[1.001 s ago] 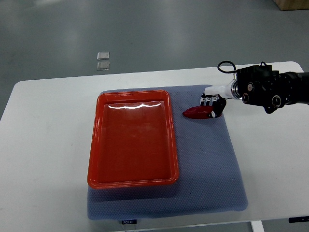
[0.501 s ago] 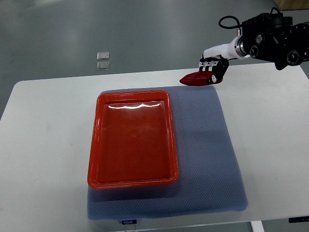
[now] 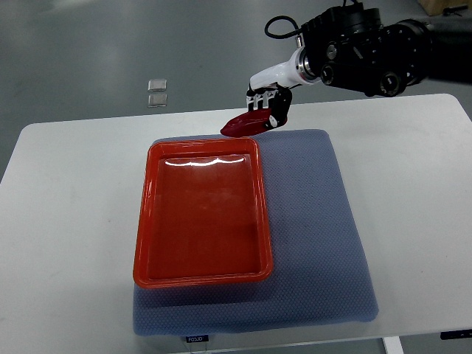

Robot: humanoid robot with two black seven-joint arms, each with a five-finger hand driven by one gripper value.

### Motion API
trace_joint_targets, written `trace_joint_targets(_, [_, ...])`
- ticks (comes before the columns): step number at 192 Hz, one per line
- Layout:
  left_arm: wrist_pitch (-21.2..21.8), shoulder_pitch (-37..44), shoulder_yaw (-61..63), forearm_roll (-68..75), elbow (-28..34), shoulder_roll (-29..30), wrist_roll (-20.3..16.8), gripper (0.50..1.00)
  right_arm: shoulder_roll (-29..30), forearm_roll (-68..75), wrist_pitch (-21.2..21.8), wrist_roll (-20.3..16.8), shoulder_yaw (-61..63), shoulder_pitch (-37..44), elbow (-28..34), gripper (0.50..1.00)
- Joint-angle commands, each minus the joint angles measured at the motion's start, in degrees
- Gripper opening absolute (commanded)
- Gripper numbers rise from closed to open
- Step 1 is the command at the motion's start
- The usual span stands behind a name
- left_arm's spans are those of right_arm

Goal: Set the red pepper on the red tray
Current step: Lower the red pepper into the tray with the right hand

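Next, my right gripper lets go of the red pepper near the middle of the empty red tray (image 3: pixel 209 201).
My right hand (image 3: pixel 264 110) reaches in from the upper right on a black arm and is shut on the red pepper (image 3: pixel 243 125). The pepper hangs in the air just beyond the far right corner of the red tray (image 3: pixel 147 221), its pointed tip aimed left. The tray lies empty on the left part of a blue-grey mat (image 3: pixel 324 243). My left arm does not show.
The mat covers the middle of a white table (image 3: pixel 66 221). Two small clear square pieces (image 3: pixel 157 92) lie on the grey floor beyond the table's far edge. A brown box corner (image 3: pixel 446 6) shows at the top right.
The right hand has lifted the pepper off the mat and carried it left and toward the far side, from beside the tray's right rim to above its far right corner.
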Motion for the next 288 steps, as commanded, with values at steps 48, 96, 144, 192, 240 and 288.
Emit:
trace_joint_targets(48, [0.00,0.00,-0.05,0.07,-0.08,0.00,0.01,1.000,4.25,0.26,-4.28,-0.08,2.17,-6.11,-3.33,0.500])
trace_joint_targets(96, [0.00,0.00,-0.05,-0.02,0.00,0.00,0.01,1.000,4.25,0.17,-8.50,0.19,4.18,-12.17,-4.21,0.500])
trace_joint_targets(144, [0.00,0.00,0.04,-0.02,0.00,0.00,0.01,1.000,4.25,-0.09,-9.47,0.63,9.11,-16.39,-4.12,0.500])
trace_joint_targets(192, [0.00,0.00,-0.05,0.07,0.00,0.00,0.01,1.000,4.25,-0.44,-10.08,1.86,10.16,-18.68,-3.68,0.500])
trace_joint_targets(240, [0.00,0.00,-0.05,0.07,0.00,0.00,0.01,1.000,4.25,-0.53,-10.26,4.05,11.83,-21.76,-2.89,0.519])
trace_joint_targets(288, [0.00,0.00,-0.05,-0.02,0.00,0.00,0.01,1.000,4.25,-0.70,-10.70,4.49,11.92,-23.87,-2.45,0.631])
